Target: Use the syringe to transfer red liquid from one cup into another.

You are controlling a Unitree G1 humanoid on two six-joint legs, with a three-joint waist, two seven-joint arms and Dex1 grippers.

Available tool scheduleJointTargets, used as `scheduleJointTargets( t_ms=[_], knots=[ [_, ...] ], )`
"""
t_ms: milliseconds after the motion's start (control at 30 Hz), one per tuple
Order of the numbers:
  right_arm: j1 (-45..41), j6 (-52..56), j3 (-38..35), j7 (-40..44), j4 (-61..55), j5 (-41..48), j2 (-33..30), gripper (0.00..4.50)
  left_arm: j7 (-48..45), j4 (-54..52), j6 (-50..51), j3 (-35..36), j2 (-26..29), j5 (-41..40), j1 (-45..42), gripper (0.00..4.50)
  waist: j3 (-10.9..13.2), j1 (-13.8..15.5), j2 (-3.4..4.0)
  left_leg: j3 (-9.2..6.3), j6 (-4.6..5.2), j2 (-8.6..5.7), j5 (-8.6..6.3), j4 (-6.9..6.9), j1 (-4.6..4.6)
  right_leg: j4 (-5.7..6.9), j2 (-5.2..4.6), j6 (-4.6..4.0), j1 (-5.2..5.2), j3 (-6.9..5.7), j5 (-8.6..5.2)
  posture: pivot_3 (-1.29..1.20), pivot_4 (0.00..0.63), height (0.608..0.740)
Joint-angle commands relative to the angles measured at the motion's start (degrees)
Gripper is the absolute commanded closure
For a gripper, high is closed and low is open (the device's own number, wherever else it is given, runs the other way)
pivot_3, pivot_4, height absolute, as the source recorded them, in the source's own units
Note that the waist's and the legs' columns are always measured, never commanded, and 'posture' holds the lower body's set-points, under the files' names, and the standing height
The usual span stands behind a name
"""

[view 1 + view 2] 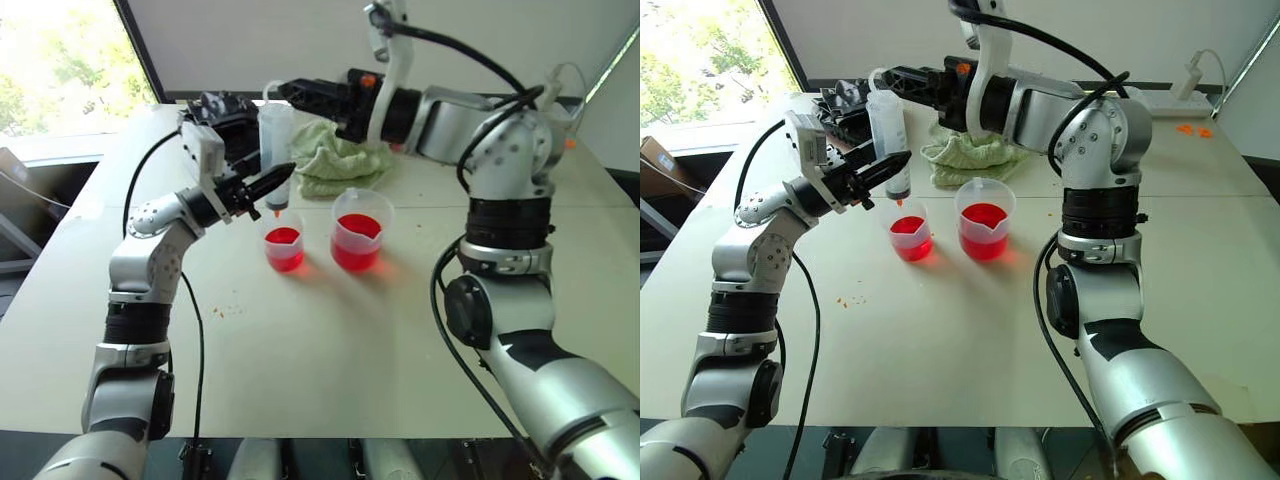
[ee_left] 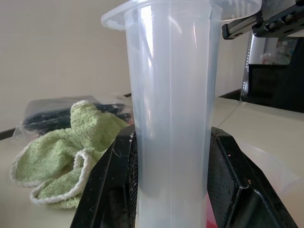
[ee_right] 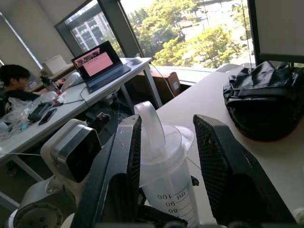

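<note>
I need to let go of the syringe with my left gripper on the table [image 1: 222, 258] beside the smaller cup, with the syringe's tip by the orange specks.
The syringe [image 1: 275, 135] stands upright with its red-stained tip [image 1: 277, 211] just above the smaller cup [image 1: 284, 248]. My left gripper [image 1: 276, 180] is shut on the lower barrel [image 2: 171, 118], one black finger [image 2: 111, 190] on each side. My right gripper [image 1: 287, 92] reaches in level at the syringe's top. In the right wrist view its fingers stand apart on either side of the white plunger ring [image 3: 151, 124], with a gap on one side. Red liquid [image 1: 356, 226] sits in the larger cup [image 1: 360, 205] and in the smaller cup beside it. The barrel looks cloudy, with no red in it.
A crumpled green cloth [image 1: 338, 160] lies behind the cups and a black bag [image 1: 225, 110] behind the syringe. Small orange specks [image 1: 225, 310] dot the table [image 1: 330, 350] near my left arm. A person [image 3: 14, 80] sits at a far desk with a laptop [image 3: 97, 64].
</note>
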Motion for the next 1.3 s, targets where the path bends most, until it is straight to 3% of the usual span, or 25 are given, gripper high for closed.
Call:
scheduleJointTargets(
  t_ms=[33,467,667,900,1033,1300],
  knots=[
    [0.5,-0.9,-3.7,-2.3,-2.4,0.1,-3.1,2.76,5.0,-2.9,7.7,5.9,-0.5,-8.1,-2.1,3.13,0.0,0.2,0.00,-0.02,0.00,0.00,0.00,0.00,-0.01,0.00,-0.01,0.00,0.00,0.00,0.00,0.00,0.150,0.711],
    [3.5,-0.6,-4.4,-4.5,-4.3,0.5,-5.0,2.76,13.0,-0.4,32.1,11.5,4.3,-20.3,-6.3,3.13,0.0,-0.3,0.00,-0.02,-0.01,0.00,0.01,-0.03,0.00,0.00,0.01,0.00,0.00,0.00,0.00,0.00,0.150,0.711],
    [4.7,-0.5,-4.6,-5.3,-5.0,1.0,-4.6,2.76,22.0,8.6,39.2,20.1,5.7,-25.9,-13.1,3.13,0.0,-0.1,0.00,-0.02,-0.02,0.00,0.01,-0.01,0.00,0.00,0.01,0.00,0.00,0.00,0.00,0.00,0.150,0.711],
    [6.4,-0.2,-5.0,-6.4,-6.1,1.7,-4.0,2.76,23.3,11.5,53.9,23.1,13.7,-30.1,-12.4,3.13,0.0,-1.1,0.00,-0.03,-0.04,-0.01,0.02,-0.09,0.01,0.01,0.01,0.00,-0.02,-0.01,0.00,0.00,0.150,0.711],
    [7.5,0.0,-4.8,-7.1,-6.8,2.2,-3.8,2.76,20.9,9.2,63.5,21.8,18.2,-31.9,-7.2,3.13,0.0,-1.5,0.00,-0.03,-0.04,-0.01,0.02,-0.10,0.02,0.03,0.00,0.00,-0.02,0.00,0.00,0.00,0.150,0.711],
    [8.6,0.1,-4.0,-7.8,-7.8,2.4,-3.4,2.76,15.9,11.8,62.7,16.1,21.2,-25.8,-3.2,3.13,0.0,-1.3,0.00,-0.05,-0.08,-0.05,0.04,-0.08,0.01,0.01,-0.01,0.00,-0.02,0.00,0.00,0.00,0.150,0.711]
  ],
)
